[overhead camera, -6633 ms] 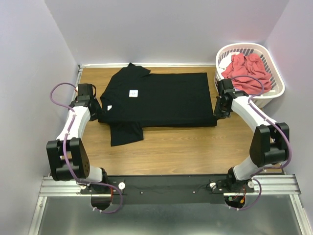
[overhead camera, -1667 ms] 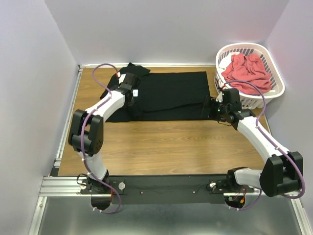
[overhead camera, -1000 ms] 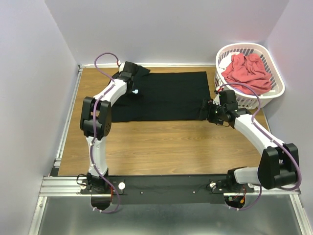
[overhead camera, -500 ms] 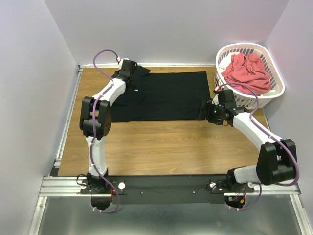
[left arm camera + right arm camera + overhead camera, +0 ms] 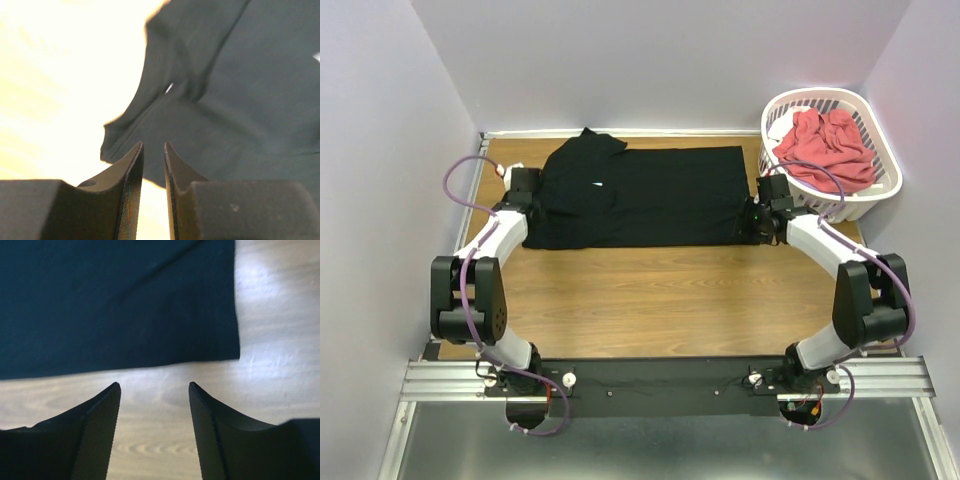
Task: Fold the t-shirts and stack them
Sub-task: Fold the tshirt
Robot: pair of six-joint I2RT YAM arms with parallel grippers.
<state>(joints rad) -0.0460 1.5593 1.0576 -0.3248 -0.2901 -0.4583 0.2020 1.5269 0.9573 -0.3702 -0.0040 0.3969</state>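
Observation:
The black t-shirt is far back toward the wall, so next I pinch its outer near corner (image 5: 109, 152) with my left gripper and pull it closer with my right gripper.
The black t-shirt (image 5: 660, 195) lies flat on the wooden table, folded into a long band with a sleeve bunched at its back left and a small white tag (image 5: 598, 184) showing. My left gripper (image 5: 533, 197) sits low at the shirt's left edge. Its jaws (image 5: 153, 145) stand a narrow gap apart with black cloth showing between their tips, and the rest of the black t-shirt (image 5: 240, 100) lies ahead. My right gripper (image 5: 757, 222) is at the shirt's right hem, open over bare wood (image 5: 154, 385), just short of the black t-shirt's edge (image 5: 115, 300). The coral-red t-shirt (image 5: 825, 145) is crumpled in the basket.
The white slotted laundry basket (image 5: 815, 93) stands at the back right corner, close behind my right arm. Pale walls close in the table on the left, back and right. Bare wood (image 5: 650, 300) stretches in front of the shirt.
My left arm has swung from the collar at the back down to the shirt's left edge. The right gripper has shifted slightly, off the hem, and its jaws have narrowed.

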